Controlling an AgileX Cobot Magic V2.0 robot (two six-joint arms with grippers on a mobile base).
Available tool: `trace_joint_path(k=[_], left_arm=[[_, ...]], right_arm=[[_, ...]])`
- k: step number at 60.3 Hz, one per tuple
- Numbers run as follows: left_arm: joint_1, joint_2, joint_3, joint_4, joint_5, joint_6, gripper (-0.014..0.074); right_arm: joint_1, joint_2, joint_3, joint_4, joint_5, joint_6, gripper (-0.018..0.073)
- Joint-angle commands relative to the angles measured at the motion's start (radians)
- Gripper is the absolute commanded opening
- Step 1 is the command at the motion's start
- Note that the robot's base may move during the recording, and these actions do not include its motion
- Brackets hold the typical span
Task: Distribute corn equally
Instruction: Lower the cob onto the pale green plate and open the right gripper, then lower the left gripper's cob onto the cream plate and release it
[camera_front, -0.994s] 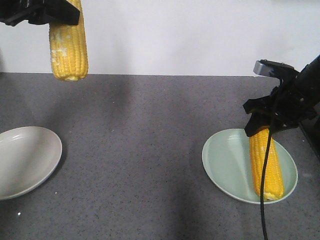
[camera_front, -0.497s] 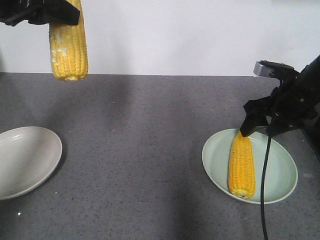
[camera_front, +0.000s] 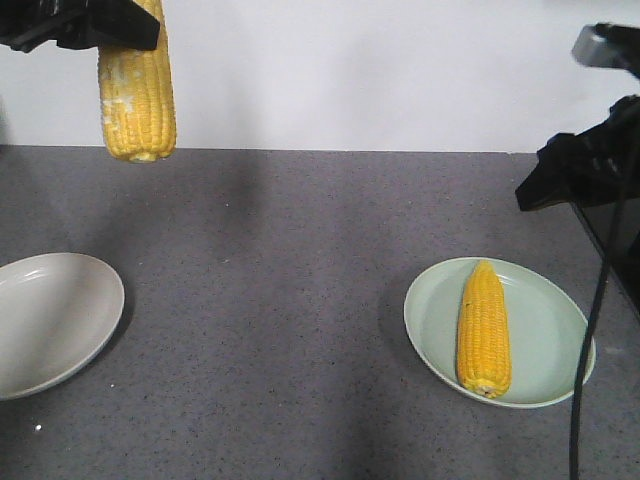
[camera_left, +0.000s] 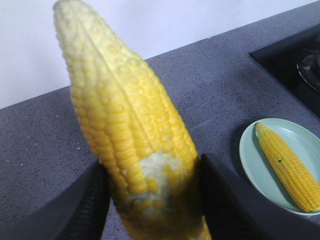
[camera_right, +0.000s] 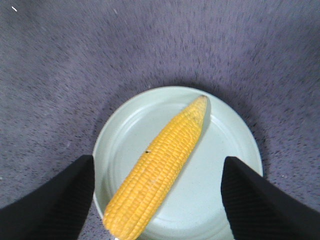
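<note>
The robot's left gripper will release the corn cob lengthwise across the middle of the off-white plate (camera_front: 36, 321).
One corn cob (camera_front: 484, 328) lies lengthwise in the pale green plate (camera_front: 550, 330) at the right, also seen as the corn cob (camera_right: 160, 167) on the green plate (camera_right: 235, 150) below my right gripper (camera_right: 157, 200). That gripper is open, raised well above the plate, holding nothing. High at the upper left, my left gripper (camera_front: 85, 25) is shut on a second corn cob (camera_front: 137, 85), which hangs upright with a patch of missing kernels; the held cob (camera_left: 130, 125) fills the left wrist view between the left gripper's fingers (camera_left: 225, 200).
An off-white plate (camera_front: 50, 320) with nothing in it sits at the left edge of the grey speckled counter (camera_front: 270, 300). A white wall runs behind. A black hob surface (camera_left: 295, 65) lies at the far right, past the green plate (camera_left: 255, 155).
My right gripper let go of its corn, which rolled flat into the green plate, then rose up and to the right. The left arm with its cob has stayed still.
</note>
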Motion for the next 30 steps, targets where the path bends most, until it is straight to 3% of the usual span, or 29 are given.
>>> trace_joint_path(k=[1,24,30], left_arm=[[0.001,-0.036,-0.026,-0.037,-0.059,-0.005,0.0066],[0.001,-0.036,-0.026,-0.032,-0.054,-0.010,0.0066],[0.001,-0.036,-0.026,0.046,-0.033,-0.078,0.0068]], right_arm=[[0.001,-0.122,-0.024,0.016,-0.035,-0.014,0.0522],[0.001,-0.297,-0.024,0.017,-0.033,-0.032,0.0522],[0.001,-0.294,-0.024,0.017,-0.029,-0.032,0.0522]])
